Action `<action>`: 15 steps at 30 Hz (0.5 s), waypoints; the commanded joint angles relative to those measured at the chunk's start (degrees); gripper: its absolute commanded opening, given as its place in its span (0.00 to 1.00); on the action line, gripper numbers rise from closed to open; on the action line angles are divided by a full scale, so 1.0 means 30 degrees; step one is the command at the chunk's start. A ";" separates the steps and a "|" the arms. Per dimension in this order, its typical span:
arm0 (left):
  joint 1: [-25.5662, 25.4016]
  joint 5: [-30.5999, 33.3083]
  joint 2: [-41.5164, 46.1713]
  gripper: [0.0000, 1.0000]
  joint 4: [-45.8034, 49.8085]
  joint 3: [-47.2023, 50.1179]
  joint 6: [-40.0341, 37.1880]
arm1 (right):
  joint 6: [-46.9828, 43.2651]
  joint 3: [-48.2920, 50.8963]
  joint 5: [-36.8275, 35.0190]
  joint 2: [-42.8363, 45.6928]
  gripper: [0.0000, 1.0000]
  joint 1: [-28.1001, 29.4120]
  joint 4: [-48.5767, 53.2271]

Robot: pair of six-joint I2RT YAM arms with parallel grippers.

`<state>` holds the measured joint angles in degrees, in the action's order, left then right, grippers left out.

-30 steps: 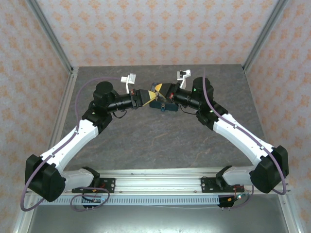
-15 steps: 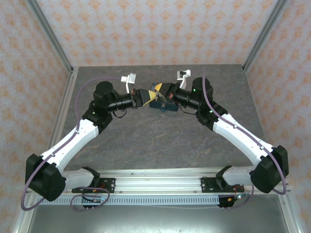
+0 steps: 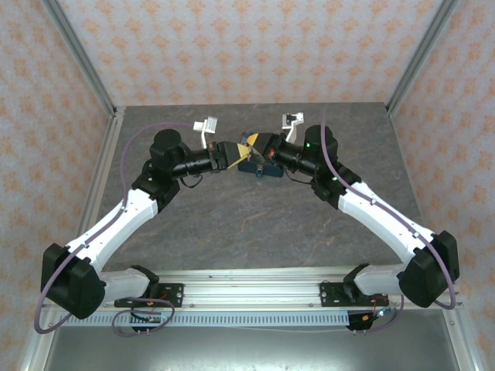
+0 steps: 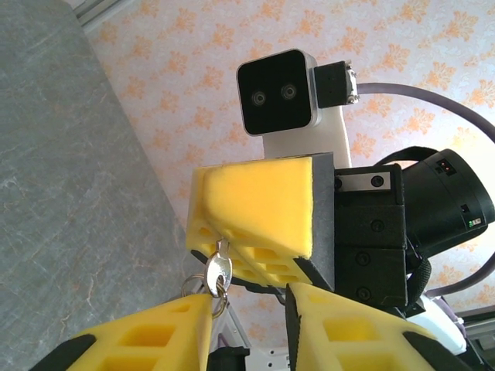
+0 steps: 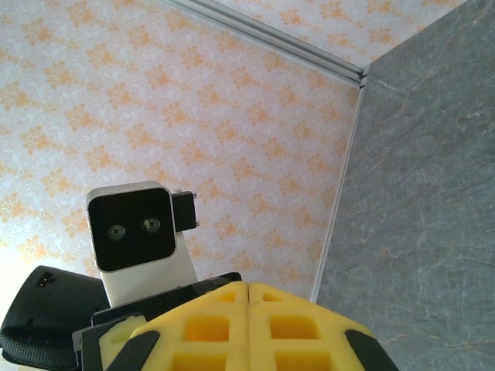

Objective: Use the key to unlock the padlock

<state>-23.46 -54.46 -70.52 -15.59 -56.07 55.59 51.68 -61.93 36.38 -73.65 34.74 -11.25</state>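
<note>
The key's head hangs against one finger of my left gripper, next to the open gap, so next my left gripper moves over and closes on the head [image 4: 219, 273].
My two grippers meet tip to tip above the back middle of the table. In the left wrist view my right gripper [image 4: 220, 243] is shut, and the blade of the small silver key [image 4: 219, 272] is pinched at the seam of its yellow fingers. The key's head and ring hang down against one of my left fingertips [image 4: 197, 309]. My left gripper [image 4: 249, 297] is open with an empty gap between its pads. From above, the left gripper [image 3: 234, 153] faces the right gripper [image 3: 251, 144]. The right wrist view shows its jaws pressed together [image 5: 247, 287]. The padlock is hidden.
A dark-blue tin [image 3: 261, 170] lies on the grey table [image 3: 247, 224] just under the right gripper. Patterned walls and metal frame posts [image 3: 408, 58] close in the back and sides. The arm bases sit on a rail [image 3: 247, 290] at the near edge.
My left gripper's jaws have closed a little. Both arms stay where they were, tip to tip over the tin.
</note>
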 commanded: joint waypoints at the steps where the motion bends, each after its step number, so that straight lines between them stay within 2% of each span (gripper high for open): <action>1: 0.0291 0.0660 -0.0061 0.34 0.0283 0.0047 -0.0257 | -0.0131 0.0107 -0.0055 0.0656 0.00 0.0313 -0.0910; 5: 0.0321 0.0635 -0.0133 0.35 -0.0245 0.0135 0.0089 | -0.0161 0.0191 -0.0166 0.0788 0.00 0.0314 -0.0813; 10: 0.0334 0.0239 -0.0220 0.27 -0.0456 -0.0097 0.0219 | -0.0147 0.0311 -0.0341 0.0760 0.00 0.0314 -0.0855; 15: 0.0321 -0.0037 -0.0137 0.27 -0.0458 -0.0123 0.0278 | -0.0143 0.0321 -0.0555 0.0715 0.00 0.0314 -0.0968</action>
<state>-22.83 -53.28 -70.83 -15.44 -56.05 56.12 51.66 -61.19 35.68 -72.99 35.48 -11.62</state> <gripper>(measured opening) 0.273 0.044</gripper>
